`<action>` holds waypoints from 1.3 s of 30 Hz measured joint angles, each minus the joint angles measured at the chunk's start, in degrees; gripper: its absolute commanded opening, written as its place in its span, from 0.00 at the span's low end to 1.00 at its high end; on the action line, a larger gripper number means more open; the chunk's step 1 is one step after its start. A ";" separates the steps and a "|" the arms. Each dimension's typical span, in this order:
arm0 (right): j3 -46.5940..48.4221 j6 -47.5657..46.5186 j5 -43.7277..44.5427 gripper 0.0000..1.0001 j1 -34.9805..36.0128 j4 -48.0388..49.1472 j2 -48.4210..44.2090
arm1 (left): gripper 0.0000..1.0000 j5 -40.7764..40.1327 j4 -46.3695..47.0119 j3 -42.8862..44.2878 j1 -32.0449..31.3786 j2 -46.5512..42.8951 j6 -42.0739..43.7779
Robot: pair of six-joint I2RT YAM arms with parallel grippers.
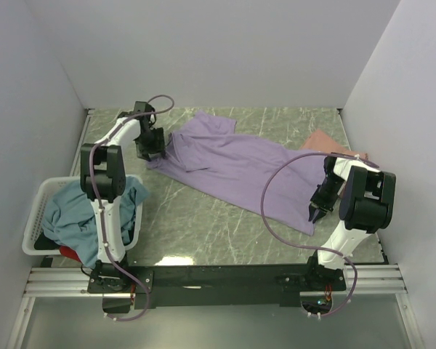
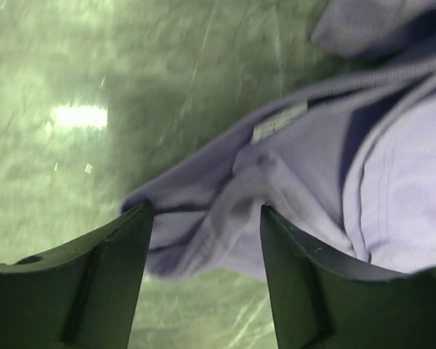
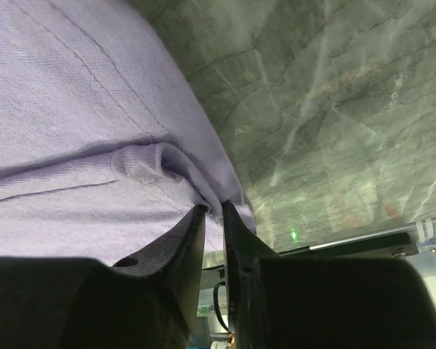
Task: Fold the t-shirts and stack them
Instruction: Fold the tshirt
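Note:
The lavender-purple t-shirt's collar corner bunches up, so my left gripper should pinch the collar corner's outer end (image 2: 171, 260) and straighten it before folding.
The lavender-purple t-shirt (image 1: 236, 163) lies spread across the middle of the table, collar end at the far left, hem at the near right. My left gripper (image 1: 152, 151) is open and straddles the shirt's collar corner (image 2: 203, 225). My right gripper (image 1: 314, 213) is shut on the shirt's hem corner (image 3: 203, 185), with cloth pinched between its fingers (image 3: 236, 233). The salmon-pink t-shirt (image 1: 321, 140) peeks out at the far right behind the right arm. The teal-blue t-shirt (image 1: 76, 211) fills the basket, and the red t-shirt (image 1: 70, 253) shows beneath it.
A white slatted basket (image 1: 38, 218) stands at the near left beside the left arm. White walls close in the table on three sides. A black rail (image 1: 225, 276) runs along the near edge.

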 measured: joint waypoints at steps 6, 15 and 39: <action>0.33 0.00 0.11 0.22 0.00 -0.39 0.28 | 0.65 -0.17 0.63 -4.63 2.14 -5.81 -0.98; 0.33 0.00 0.09 0.22 0.00 -0.39 0.28 | 0.52 0.83 1.16 -6.82 7.45 -7.93 -1.36; 0.33 -0.02 0.04 0.21 0.00 -0.39 0.28 | 0.44 6.99 0.59 -10.75 7.26 -5.57 -0.07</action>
